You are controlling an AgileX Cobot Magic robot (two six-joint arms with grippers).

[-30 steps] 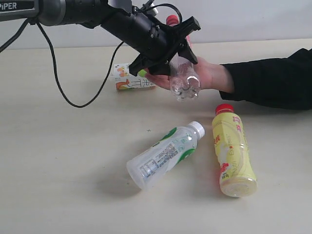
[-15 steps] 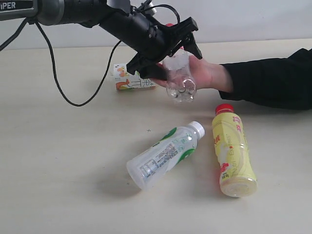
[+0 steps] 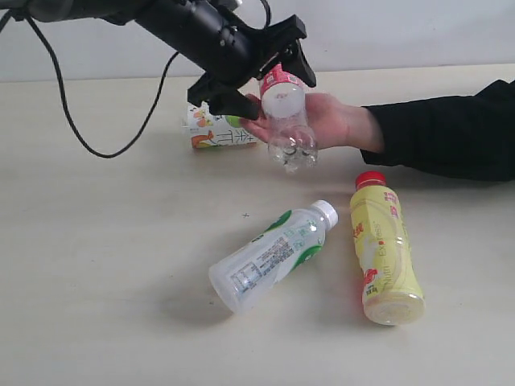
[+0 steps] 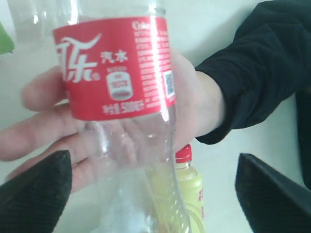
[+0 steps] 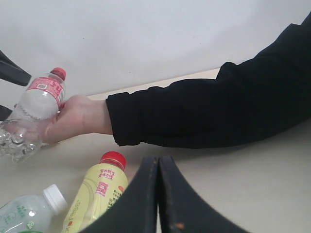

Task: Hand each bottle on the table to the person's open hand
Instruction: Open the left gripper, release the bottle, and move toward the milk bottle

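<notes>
The robot's left gripper will next move to the labelled middle (image 3: 272, 254) of the green-white bottle that lies beside the yellow bottle and close there.
The clear red-label cola bottle (image 3: 287, 129) rests in the person's open hand (image 3: 334, 121), base hanging off the palm toward the table (image 3: 96, 265). My left gripper (image 3: 269, 80) stands open just above it, fingers wide on either side and not touching; in the left wrist view the cola bottle (image 4: 114, 73) lies on the hand (image 4: 43, 121) between the spread fingertips (image 4: 39, 189). The green-white bottle (image 3: 273, 253) and the yellow bottle (image 3: 384, 245) lie on the table. The small fruit-label bottle (image 3: 213, 129) lies behind the left gripper. My right gripper (image 5: 158, 162) is shut and empty.
The person's black sleeve (image 3: 451, 129) stretches in from the right across the back of the table. A black cable (image 3: 88, 137) hangs from the left arm and loops over the table at the back left. The pale wall (image 3: 402, 32) runs behind.
My left gripper has let go of the cola bottle and drawn back up and to the left. The bottle now sits in the hand, its red label showing.
</notes>
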